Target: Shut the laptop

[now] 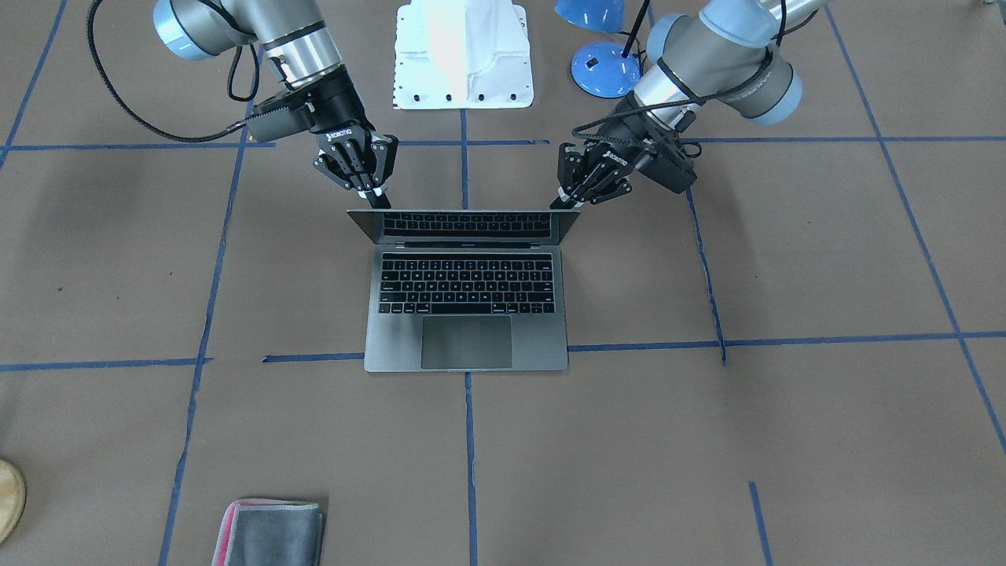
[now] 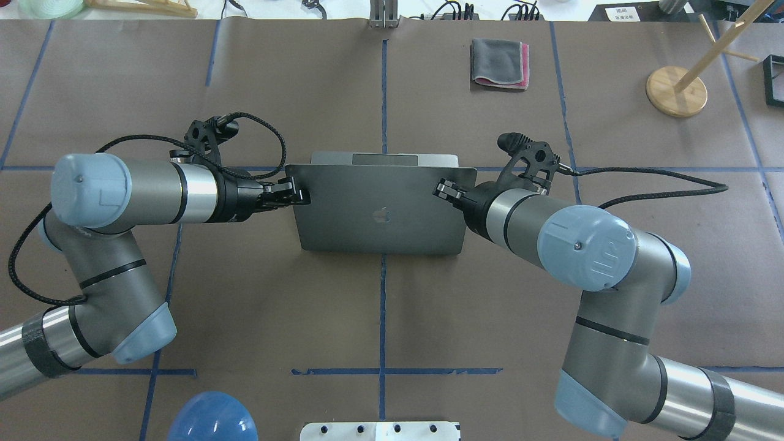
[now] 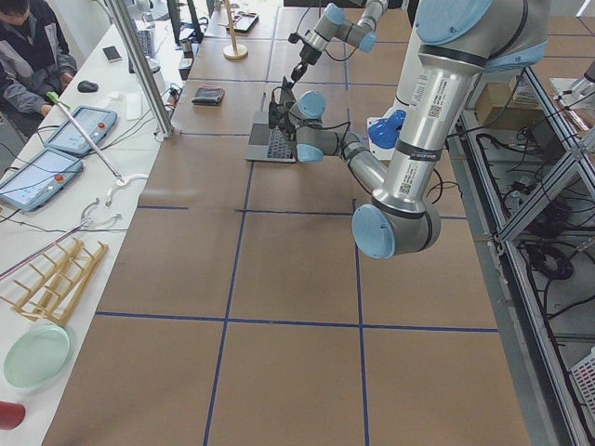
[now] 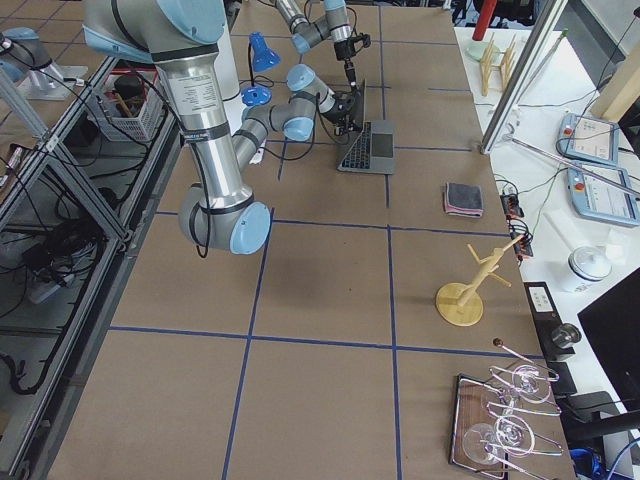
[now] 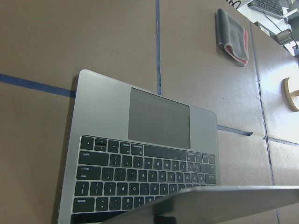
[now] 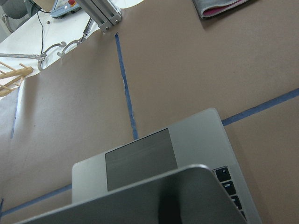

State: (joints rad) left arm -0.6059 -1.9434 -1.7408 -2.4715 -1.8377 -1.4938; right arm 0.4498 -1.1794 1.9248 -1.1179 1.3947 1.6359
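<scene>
My left gripper needs to release the lid of the laptop as soon as that lid, now leaning forward half open, is lying flat over the black keys and the trackpad (image 1: 467, 307) (image 5: 161, 152).
The space-grey laptop (image 1: 465, 339) sits mid-table, half open, its lid leaning forward over the black keys. From overhead I see the lid's back with the apple logo (image 2: 380, 214). My left gripper (image 2: 296, 191) is shut, its tips touching the lid's upper corner on my left; it also shows in the front view (image 1: 563, 203). My right gripper (image 2: 442, 188) is shut at the opposite upper corner, which also shows in the front view (image 1: 380, 200). Both wrist views show the trackpad (image 5: 159, 121) (image 6: 140, 154) under the lid's edge, with a dark fingertip in view.
A folded grey cloth with a pink edge (image 2: 499, 63) lies beyond the laptop. A wooden stand (image 2: 677, 92) is at the far right. A blue lamp (image 1: 601, 59) and a white mount (image 1: 464, 55) sit near my base.
</scene>
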